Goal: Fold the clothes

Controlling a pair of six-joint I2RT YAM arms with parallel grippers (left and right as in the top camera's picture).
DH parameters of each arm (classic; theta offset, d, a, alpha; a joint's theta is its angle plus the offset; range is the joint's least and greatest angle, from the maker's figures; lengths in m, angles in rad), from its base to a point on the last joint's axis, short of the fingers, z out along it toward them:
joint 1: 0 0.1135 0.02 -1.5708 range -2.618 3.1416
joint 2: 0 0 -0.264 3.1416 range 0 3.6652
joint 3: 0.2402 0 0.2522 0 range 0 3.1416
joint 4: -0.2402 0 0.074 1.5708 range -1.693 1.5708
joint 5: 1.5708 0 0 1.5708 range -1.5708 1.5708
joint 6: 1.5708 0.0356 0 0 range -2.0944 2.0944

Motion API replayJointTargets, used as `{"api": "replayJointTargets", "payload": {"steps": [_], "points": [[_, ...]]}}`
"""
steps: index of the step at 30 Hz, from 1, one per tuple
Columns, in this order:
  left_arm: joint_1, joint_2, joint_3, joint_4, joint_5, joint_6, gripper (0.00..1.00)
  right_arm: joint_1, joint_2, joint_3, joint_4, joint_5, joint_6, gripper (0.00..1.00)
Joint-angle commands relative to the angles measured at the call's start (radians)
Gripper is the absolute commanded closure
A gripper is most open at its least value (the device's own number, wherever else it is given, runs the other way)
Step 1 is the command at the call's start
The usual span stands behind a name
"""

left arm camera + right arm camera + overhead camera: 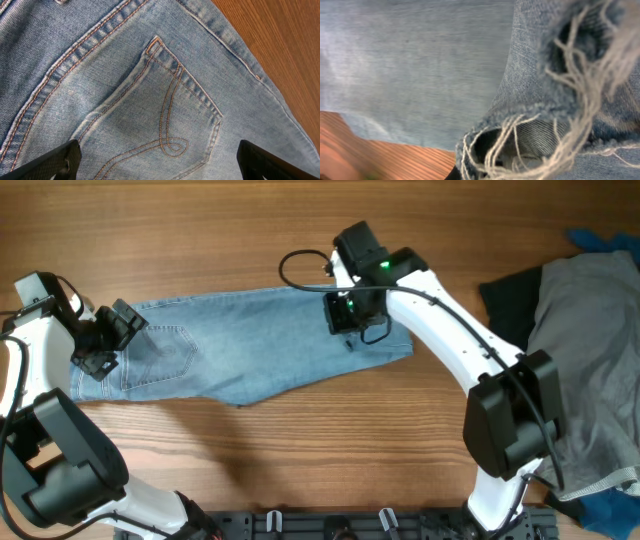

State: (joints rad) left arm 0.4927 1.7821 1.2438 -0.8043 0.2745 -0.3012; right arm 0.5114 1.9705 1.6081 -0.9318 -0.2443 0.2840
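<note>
Next, the right gripper releases the frayed hems on the upper legs of the jeans [253, 347], slightly beyond the back pocket.
The light blue jeans [250, 345] lie flat across the wooden table, waistband to the left and frayed hems to the right. My left gripper [115, 340] is open over the waist end. In the left wrist view its two fingers [160, 162] straddle a stitched back pocket [160, 120] without closing on it. My right gripper [350, 320] is at the leg end. In the right wrist view the frayed hem [550, 125] hangs right in front of the jaws and hides them, so it appears to be held.
A plain grey garment [585, 360] is heaped at the right edge over black fabric [505, 300], with bright blue fabric [610, 242] behind it. Bare wooden table [300, 460] shows in front of the jeans.
</note>
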Motion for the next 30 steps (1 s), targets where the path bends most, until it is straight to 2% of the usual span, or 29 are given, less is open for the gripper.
{"api": "replayJointTargets", "payload": {"steps": [1,16,30], "points": [[-0.005,-0.007,0.000,0.004,-0.006,0.002,0.00,0.029,-0.011,0.017,0.018,-0.026,0.060,0.96],[-0.005,-0.007,0.000,0.003,-0.006,0.002,0.00,0.114,-0.011,0.017,0.105,-0.071,0.112,0.96],[-0.005,-0.007,0.000,0.003,-0.006,0.002,0.00,0.135,-0.011,0.017,0.151,-0.126,0.129,0.96]]}}
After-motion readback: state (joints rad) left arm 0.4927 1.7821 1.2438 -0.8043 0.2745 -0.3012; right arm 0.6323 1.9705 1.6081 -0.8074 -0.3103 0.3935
